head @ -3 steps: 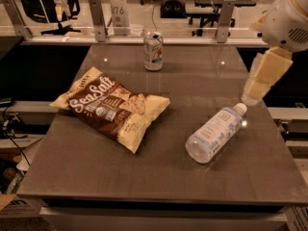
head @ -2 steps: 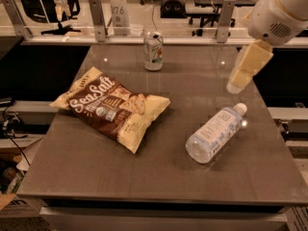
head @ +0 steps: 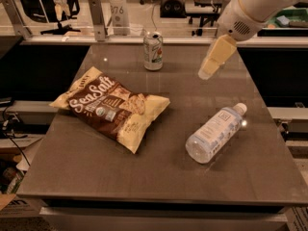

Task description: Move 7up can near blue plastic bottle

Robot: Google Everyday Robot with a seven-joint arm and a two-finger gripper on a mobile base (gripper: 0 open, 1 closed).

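The gripper will grab the upper part of the 7up can [head: 153, 42], upright beyond the chip bag.
The 7up can [head: 153, 51], silver-white with green and red markings, stands upright at the far middle of the table. The blue plastic bottle [head: 215, 133], clear with a pale label and white cap, lies on its side at the right, cap pointing to the far right. My gripper [head: 210, 67] hangs above the table on the right, coming down from the white arm at the top right. It is to the right of the can and beyond the bottle, touching neither, with nothing in it.
A brown and cream Sea Salt chip bag [head: 111, 107] lies flat at the left middle of the dark table [head: 144, 177]. A metal rail with posts [head: 96, 18] runs behind the table's far edge. The table's edges drop off at left and right.
My arm and gripper have moved left and toward the far side, from over the right edge near the bottle's cap toward the can. The can, bottle and bag have not moved.
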